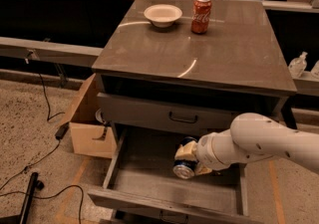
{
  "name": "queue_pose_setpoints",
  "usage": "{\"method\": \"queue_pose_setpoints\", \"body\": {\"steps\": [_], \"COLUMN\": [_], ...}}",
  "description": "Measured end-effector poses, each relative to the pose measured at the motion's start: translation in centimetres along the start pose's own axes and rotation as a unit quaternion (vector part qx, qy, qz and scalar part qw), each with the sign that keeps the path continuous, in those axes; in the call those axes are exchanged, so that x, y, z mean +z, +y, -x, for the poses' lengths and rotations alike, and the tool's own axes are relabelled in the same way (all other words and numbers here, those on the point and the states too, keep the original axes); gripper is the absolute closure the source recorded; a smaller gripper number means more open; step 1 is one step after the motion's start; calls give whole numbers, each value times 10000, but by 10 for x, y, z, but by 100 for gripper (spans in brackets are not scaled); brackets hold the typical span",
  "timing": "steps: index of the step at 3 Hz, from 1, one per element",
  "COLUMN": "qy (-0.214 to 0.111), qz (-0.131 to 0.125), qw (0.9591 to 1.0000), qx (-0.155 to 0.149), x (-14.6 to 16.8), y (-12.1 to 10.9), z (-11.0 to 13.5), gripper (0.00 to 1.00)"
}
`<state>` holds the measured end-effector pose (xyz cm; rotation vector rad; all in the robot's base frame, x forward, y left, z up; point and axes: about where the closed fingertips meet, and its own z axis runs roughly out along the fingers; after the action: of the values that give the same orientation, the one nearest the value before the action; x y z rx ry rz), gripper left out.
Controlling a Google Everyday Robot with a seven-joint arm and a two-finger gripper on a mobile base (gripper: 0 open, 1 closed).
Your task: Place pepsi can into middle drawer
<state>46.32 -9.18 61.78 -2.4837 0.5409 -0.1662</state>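
Note:
Next, I release the pepsi can on the middle drawer's bottom toward the drawer's front side (174, 182), about midway across.
The middle drawer (149, 178) is pulled out below the cabinet, a wide shallow grey tray with a bare floor and low walls. My gripper (188, 161) reaches in from the right on a thick white arm and is shut on the pepsi can (184, 167). The blue can lies tilted on its side with a silver end facing forward. It is held low over the right half of the drawer floor; I cannot tell if it touches the floor.
A red Coca-Cola can (201, 7) and a white bowl (162, 15) stand on the cabinet top (219, 54). A shut drawer with a black loop handle (183, 118) sits above the open one. An open cardboard box (87, 123) stands at the cabinet's left. Cables lie on the floor.

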Motion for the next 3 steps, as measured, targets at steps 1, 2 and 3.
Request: {"method": "queue_pose_setpoints", "body": {"steps": [1, 2, 3], "qy": [-1, -9, 22], "qz": [-84, -132, -91], "qw": [9999, 9992, 9989], "qx": [-99, -382, -458], "x": [27, 78, 106], "y": [21, 53, 70], "z": [2, -2, -9], "gripper": [100, 100, 100]}}
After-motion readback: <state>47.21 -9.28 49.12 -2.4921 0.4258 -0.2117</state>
